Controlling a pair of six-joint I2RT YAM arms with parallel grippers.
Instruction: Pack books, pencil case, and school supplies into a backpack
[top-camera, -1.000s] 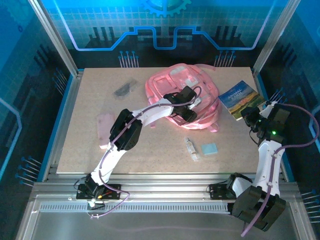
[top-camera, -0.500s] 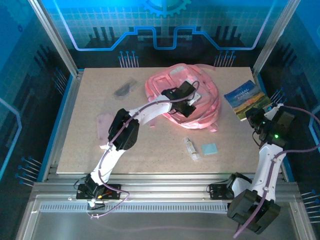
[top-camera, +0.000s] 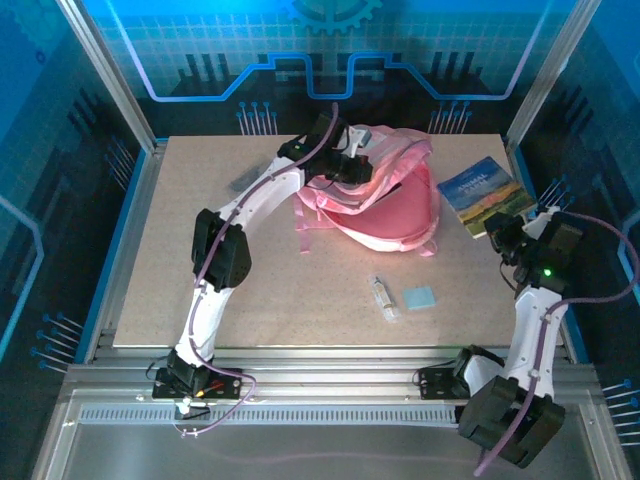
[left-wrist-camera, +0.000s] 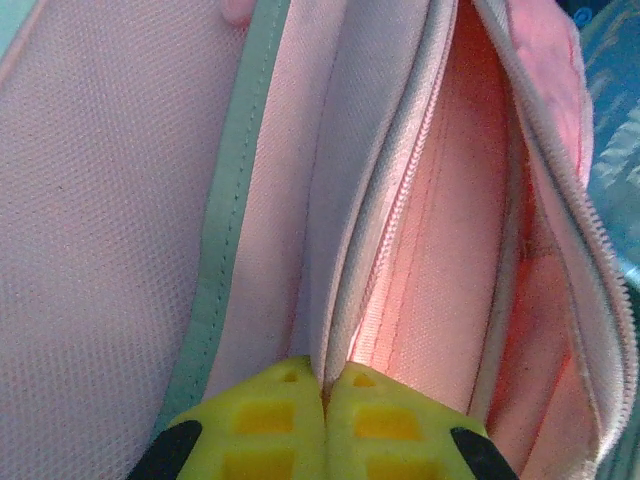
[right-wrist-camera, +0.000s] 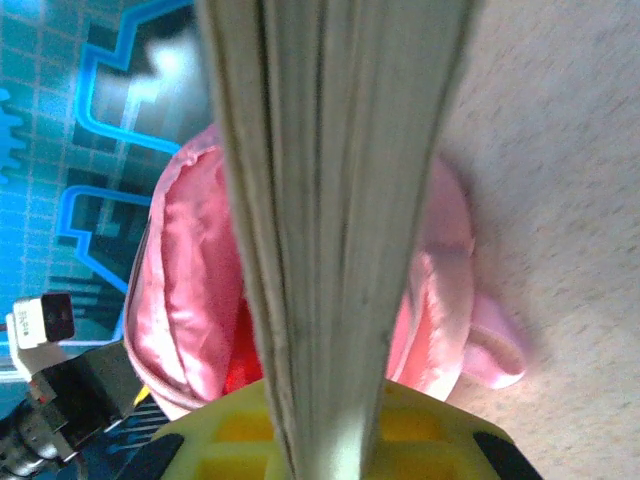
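Next, my left gripper lets go of the pink backpack's rim fabric at the opening of its main compartment (top-camera: 350, 217).
The pink backpack (top-camera: 392, 218) lies at the back of the table with its main compartment gaping open. My left gripper (top-camera: 352, 166) is shut on the edge of the opening and holds the front panel lifted; in the left wrist view the yellow fingers (left-wrist-camera: 265, 425) pinch the backpack's zipper seam (left-wrist-camera: 345, 300). My right gripper (top-camera: 503, 233) is shut on the blue-green book (top-camera: 482, 194), held to the right of the backpack. The book's page edge (right-wrist-camera: 330, 200) stands between the pads. A whitish tube (top-camera: 382, 296) and a light-blue pad (top-camera: 420, 297) lie in front of the backpack. The pencil case is hidden.
A small dark grey item (top-camera: 241, 183) lies at the back left beside the left arm. Metal frame posts (top-camera: 105, 75) and blue panels wall the table on three sides. The tabletop (top-camera: 300, 310) is bare in its front left part.
The left gripper closed on the backpack's opening edge and pulled it up and back, spreading the main compartment open. The right gripper, still holding the book, shifted slightly.
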